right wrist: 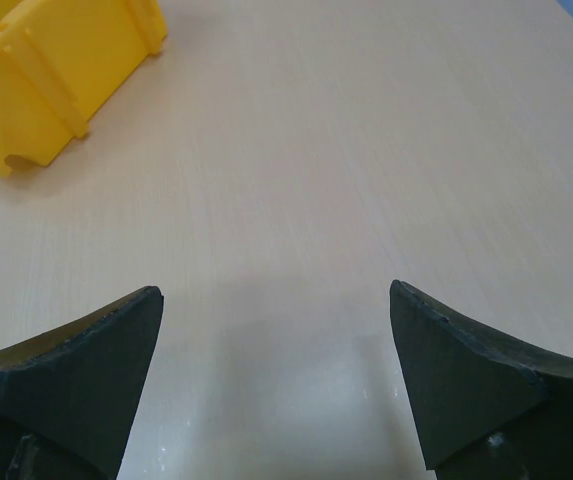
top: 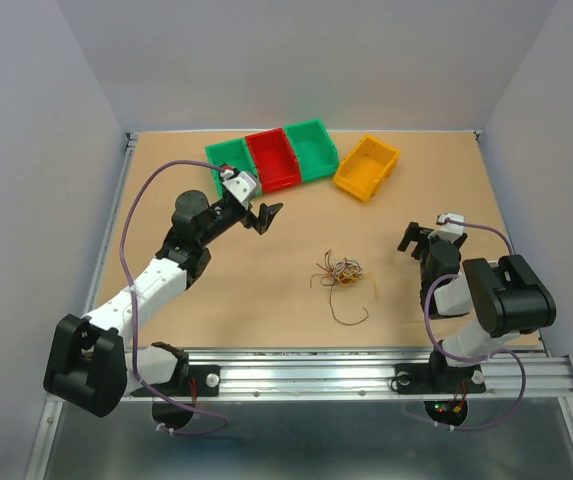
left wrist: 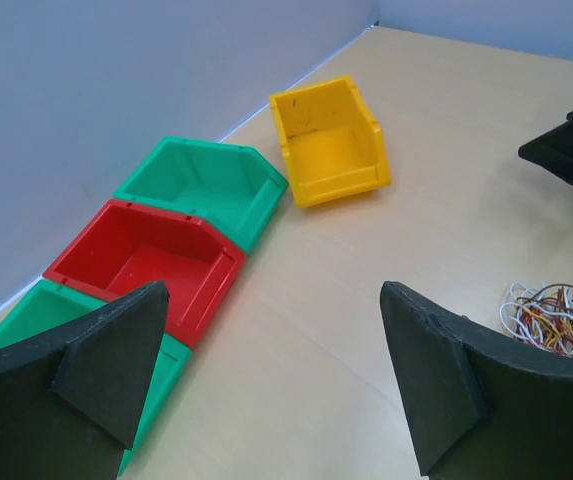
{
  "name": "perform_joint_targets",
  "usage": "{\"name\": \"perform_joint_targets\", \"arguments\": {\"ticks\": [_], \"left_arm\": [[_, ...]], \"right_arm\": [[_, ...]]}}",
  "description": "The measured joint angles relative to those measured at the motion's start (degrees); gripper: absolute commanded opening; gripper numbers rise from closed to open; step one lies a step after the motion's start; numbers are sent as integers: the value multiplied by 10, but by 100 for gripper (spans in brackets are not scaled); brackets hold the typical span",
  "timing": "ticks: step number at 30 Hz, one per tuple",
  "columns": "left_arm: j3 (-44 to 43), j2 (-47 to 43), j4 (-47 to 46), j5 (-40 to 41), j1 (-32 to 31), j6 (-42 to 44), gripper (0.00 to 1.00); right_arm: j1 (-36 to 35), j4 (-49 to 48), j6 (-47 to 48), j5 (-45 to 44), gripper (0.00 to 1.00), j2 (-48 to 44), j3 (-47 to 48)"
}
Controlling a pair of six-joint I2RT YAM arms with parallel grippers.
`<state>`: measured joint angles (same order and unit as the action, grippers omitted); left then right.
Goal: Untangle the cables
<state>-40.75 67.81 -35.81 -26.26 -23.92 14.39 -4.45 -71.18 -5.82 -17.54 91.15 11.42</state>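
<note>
Next, my left gripper grips the loose ends [top: 321, 270] of the cables' tangle, on the tangle's side away from my right gripper.
The cables [top: 341, 272] lie as a small loose tangle of thin brown, white, red and yellow wires at the middle of the table, with one brown strand [top: 351, 312] trailing toward me. The tangle also shows at the right edge of the left wrist view [left wrist: 558, 318]. My left gripper [top: 263, 217] is open and empty, up and to the left of the tangle, near the bins. My right gripper [top: 418, 238] is open and empty, to the right of the tangle, over bare table. The cables do not show in the right wrist view.
A row of bins stands at the back: green [top: 228, 160], red [top: 272, 160], green [top: 313, 150], and a yellow bin [top: 366, 168] set apart at an angle. The yellow bin also shows in the right wrist view [right wrist: 46, 70]. Grey walls enclose the table.
</note>
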Motion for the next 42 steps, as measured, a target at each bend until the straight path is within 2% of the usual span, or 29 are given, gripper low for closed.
{"name": "perform_joint_targets", "arguments": {"ticks": [8,12,19,26,29,32,34,35,39,42], "left_arm": [[11,-6,-2,-26,-1,16,99],[0,7,31,-38,-33,48,99],[-125,178,165,-40,-118,141,99],[-134,284,259,9,-231,201,99],[-153,321,280,15,-242,210,98],[-170,344,287,21,-243,212,94],[-179,353,290,26,-243,211,79],[-189,362,292,30,-245,213,54],[-216,383,303,34,-252,209,12],[-232,396,304,39,-255,207,2]], "right_arm": [[0,0,0,0,100,0,0],[0,0,0,0,100,0,0],[0,0,0,0,100,0,0],[0,0,0,0,100,0,0],[0,0,0,0,100,0,0],[0,0,0,0,100,0,0],[0,0,1,4,100,0,0],[0,0,0,5,100,0,0],[0,7,1,7,98,-10,0],[0,27,0,12,92,-58,0]]}}
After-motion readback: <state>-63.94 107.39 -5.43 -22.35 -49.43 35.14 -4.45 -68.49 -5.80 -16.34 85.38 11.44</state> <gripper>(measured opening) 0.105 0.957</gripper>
